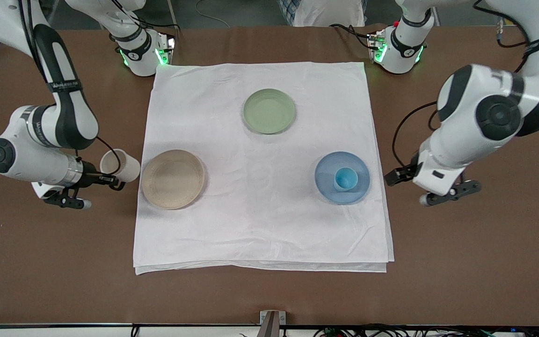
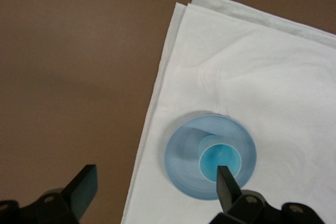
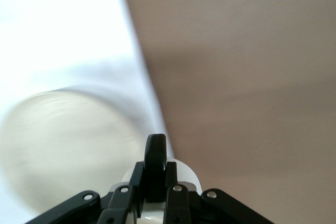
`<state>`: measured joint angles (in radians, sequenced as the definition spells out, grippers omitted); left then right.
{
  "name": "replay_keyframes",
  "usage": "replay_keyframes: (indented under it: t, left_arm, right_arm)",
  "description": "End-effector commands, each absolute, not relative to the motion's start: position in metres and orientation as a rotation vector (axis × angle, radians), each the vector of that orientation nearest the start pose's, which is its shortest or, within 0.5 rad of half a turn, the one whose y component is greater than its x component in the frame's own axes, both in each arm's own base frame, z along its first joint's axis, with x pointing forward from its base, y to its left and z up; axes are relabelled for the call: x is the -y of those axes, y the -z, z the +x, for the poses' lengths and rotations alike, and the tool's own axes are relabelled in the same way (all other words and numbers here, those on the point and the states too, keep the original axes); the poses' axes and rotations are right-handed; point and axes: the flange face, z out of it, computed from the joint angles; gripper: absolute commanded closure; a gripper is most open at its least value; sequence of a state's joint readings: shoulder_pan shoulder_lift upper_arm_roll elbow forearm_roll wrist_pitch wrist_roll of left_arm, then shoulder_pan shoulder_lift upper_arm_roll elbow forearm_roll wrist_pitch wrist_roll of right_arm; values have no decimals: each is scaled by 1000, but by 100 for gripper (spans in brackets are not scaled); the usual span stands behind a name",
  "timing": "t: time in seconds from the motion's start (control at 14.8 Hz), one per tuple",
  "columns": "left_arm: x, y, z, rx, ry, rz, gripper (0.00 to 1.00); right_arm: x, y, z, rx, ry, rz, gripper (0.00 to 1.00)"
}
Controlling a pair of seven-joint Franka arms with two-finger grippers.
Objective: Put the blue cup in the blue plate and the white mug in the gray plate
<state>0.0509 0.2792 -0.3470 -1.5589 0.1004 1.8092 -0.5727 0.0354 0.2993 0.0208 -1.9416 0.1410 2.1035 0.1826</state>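
Observation:
My right gripper is holding the white mug. It will let go of it near the beige plate's middle [image 1: 175, 171] [image 3: 64, 164], a little toward the pale green plate.
The white mug [image 1: 120, 164] hangs tilted in my right gripper [image 1: 109, 180], which is shut on its black handle [image 3: 155, 163]. It is held over the brown table, just beside the beige plate [image 1: 172, 179] at the right arm's end of the cloth. In the right wrist view the beige plate [image 3: 63, 140] is blurred under the mug's white body [image 3: 185, 174]. The blue cup [image 1: 345, 179] stands upright in the blue plate [image 1: 328, 167]. My left gripper [image 1: 431, 187] is open and empty over the brown table beside the blue plate. The left wrist view shows the cup [image 2: 220, 160] in the plate [image 2: 184, 156].
A pale green plate [image 1: 269, 111] lies on the white cloth [image 1: 260, 224], farther from the front camera than the other two plates. The cloth covers the middle of the brown table [image 1: 461, 262].

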Motion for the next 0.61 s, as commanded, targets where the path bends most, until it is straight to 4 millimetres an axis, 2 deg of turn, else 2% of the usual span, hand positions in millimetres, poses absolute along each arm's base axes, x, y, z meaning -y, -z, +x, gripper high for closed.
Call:
replay_keyframes:
  t: [0.0,0.07,0.14,0.27,0.47,0.54]
  left_arm:
    - [129,-546,624,322,52,-3097,0]
    - [120,-562,617,282,63,-3090,0]
    - [118,-578,608,230,73,-3094,0]
    - [108,-608,584,193,55,-3075,0]
    - [88,-630,555,122,-56,-3114,0]
    - [86,-635,548,107,-68,-3123,0]
  right_arm:
    - [-113,-313,579,-390,-235,-2999,100]
    - [-134,-311,576,-381,-219,-3008,100]
    - [-146,-301,572,-355,-204,-3019,100]
    - [-146,-279,571,-314,-187,-3059,99]
    - [-147,-261,573,-285,-183,-3086,97]
    - [-147,-257,573,-283,-188,-3086,90]
